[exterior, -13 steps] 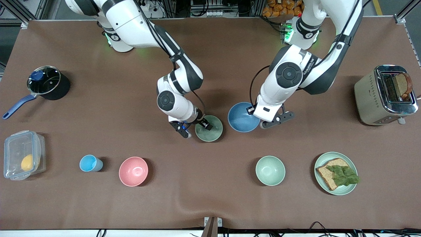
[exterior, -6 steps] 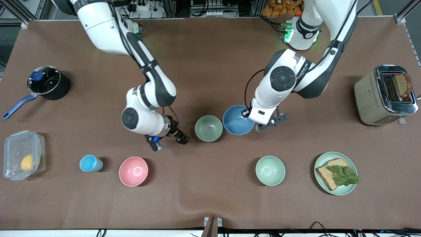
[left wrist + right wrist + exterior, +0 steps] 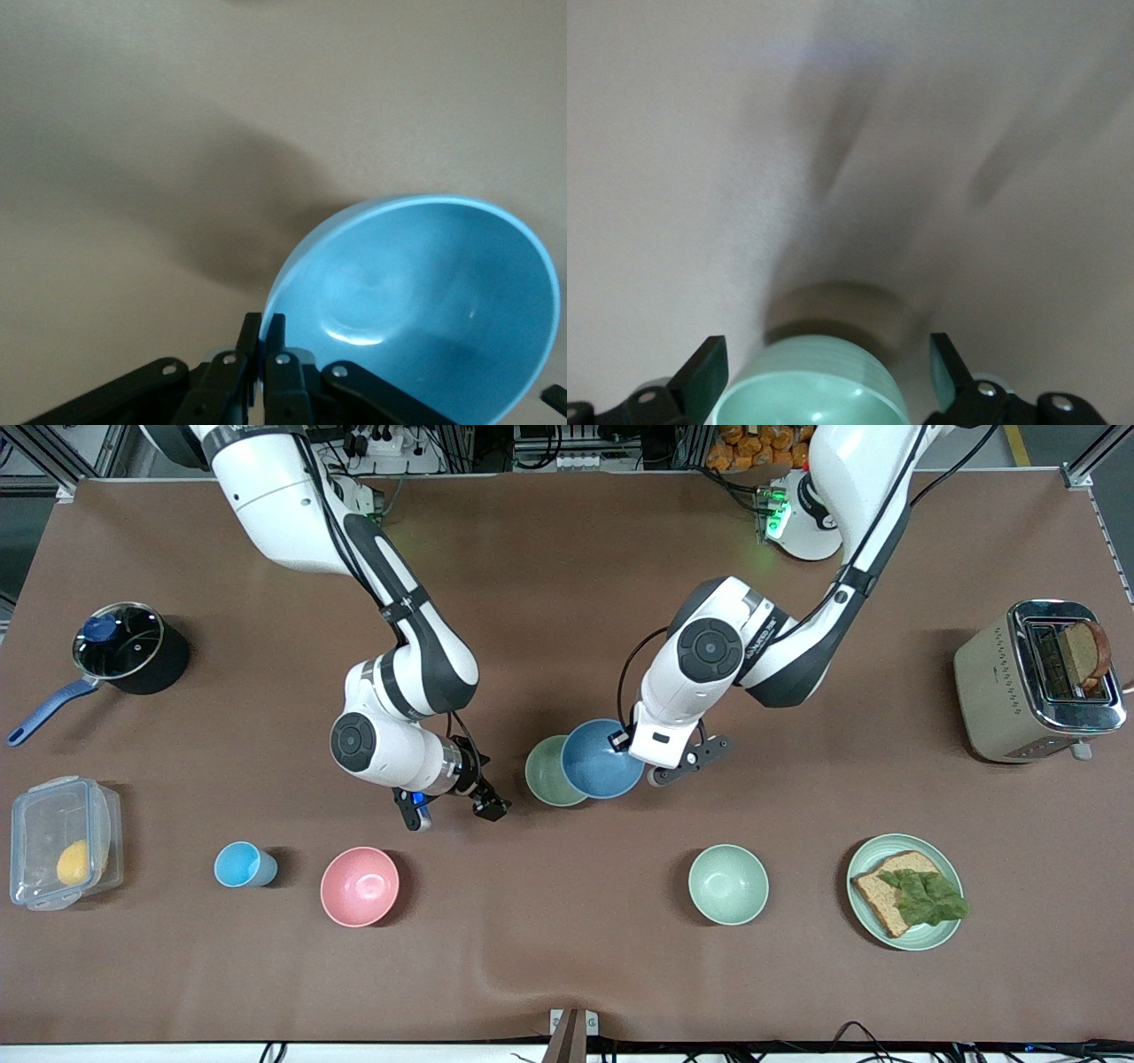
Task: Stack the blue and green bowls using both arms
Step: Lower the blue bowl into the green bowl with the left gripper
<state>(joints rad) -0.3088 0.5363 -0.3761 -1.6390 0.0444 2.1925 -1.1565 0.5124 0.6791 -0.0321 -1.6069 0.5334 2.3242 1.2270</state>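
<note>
I will let go of the blue bowl with my left gripper inside the green bowl (image 3: 563, 770) near my right gripper.
My left gripper (image 3: 625, 746) is shut on the rim of the blue bowl (image 3: 598, 760) and holds it tilted in the air, partly over the green bowl (image 3: 542, 772). The green bowl sits on the table near the middle. In the left wrist view the fingers (image 3: 275, 329) pinch the blue bowl's (image 3: 425, 301) rim. My right gripper (image 3: 452, 808) is open and empty, beside the green bowl toward the right arm's end. The right wrist view shows a green bowl (image 3: 811, 381) low between its open fingers (image 3: 709, 365).
Nearer the front camera stand a pink bowl (image 3: 359, 886), a light-blue cup (image 3: 241, 864), a pale mint bowl (image 3: 727, 884) and a plate with bread (image 3: 905, 892). A pot (image 3: 128, 646) and a lidded box (image 3: 62, 841) are at the right arm's end, a toaster (image 3: 1036, 682) at the left arm's.
My right gripper let go of the green bowl and drew away toward the right arm's end. My left gripper carried the blue bowl toward the green bowl and now overlaps it.
</note>
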